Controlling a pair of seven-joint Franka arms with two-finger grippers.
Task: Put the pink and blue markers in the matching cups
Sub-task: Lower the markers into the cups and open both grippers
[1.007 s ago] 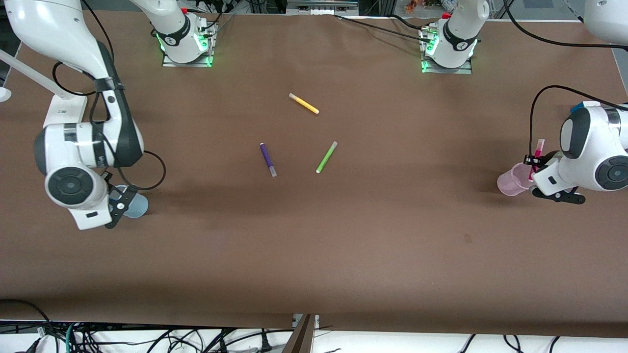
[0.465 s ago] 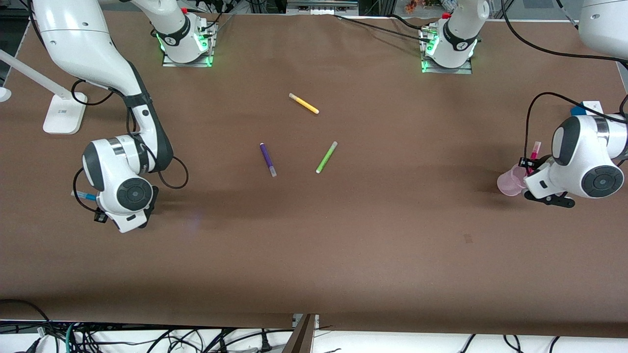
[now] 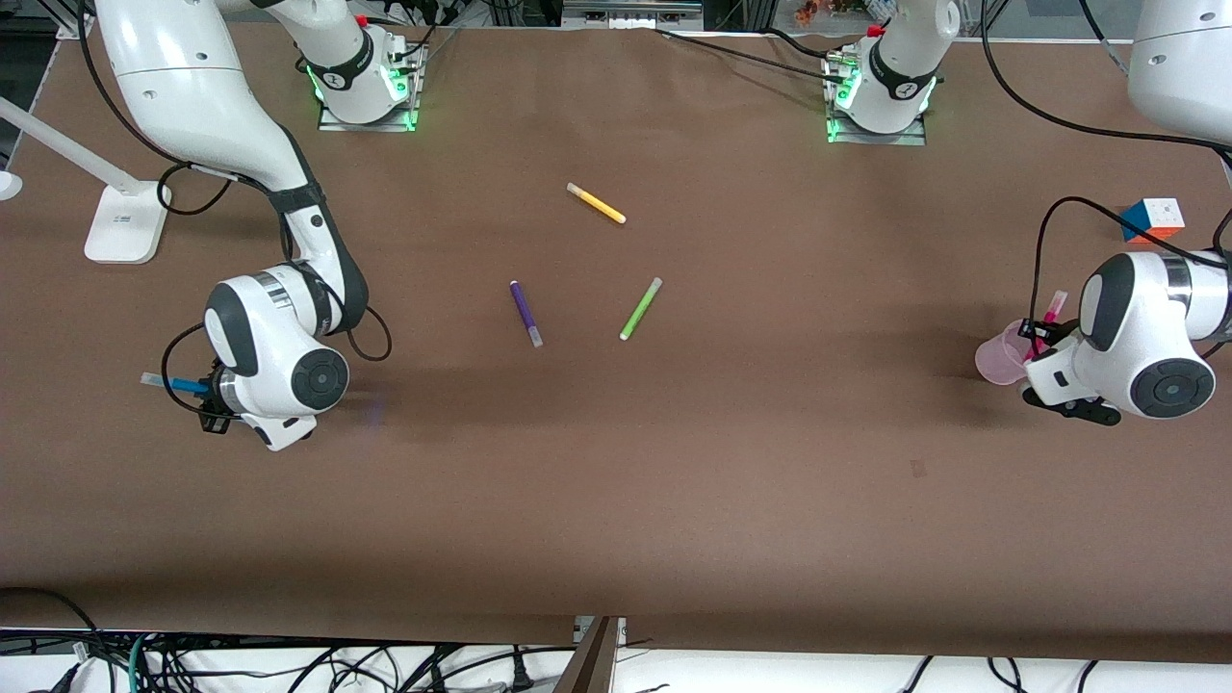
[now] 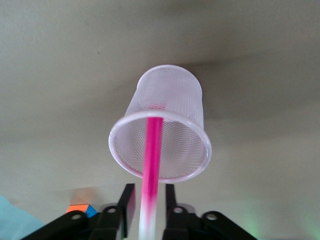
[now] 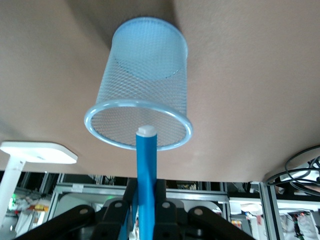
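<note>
My right gripper has the blue marker. It will let go of it inside the pale blue cup [image 3: 237,397] [image 5: 142,102], so that it is left leaning against the cup's rim.
My right gripper [image 3: 205,393] is shut on the blue marker [image 3: 169,384], near the right arm's end of the table. In the right wrist view the gripper [image 5: 145,189] holds the blue marker [image 5: 146,170] with its white tip at the mouth of the pale blue cup [image 5: 142,90]. In the front view that cup is hidden under the arm. The pink marker [image 3: 1051,308] stands leaning in the pale pink cup [image 3: 999,354]. My left gripper [image 3: 1038,333] is open. In the left wrist view its fingers [image 4: 128,200] flank the pink marker [image 4: 151,160] with a gap on each side, just above the pink cup [image 4: 170,95].
A yellow marker [image 3: 596,203], a dark purple marker [image 3: 526,313] and a lime green marker [image 3: 640,308] lie mid-table. A colour cube [image 3: 1152,219] sits near the left arm's end. A white lamp base [image 3: 123,223] stands near the right arm's end.
The right arm swung in over the blue cup and turned its wrist, hiding the cup. The left gripper sank with the pink marker into the pink cup; the cube came into view.
</note>
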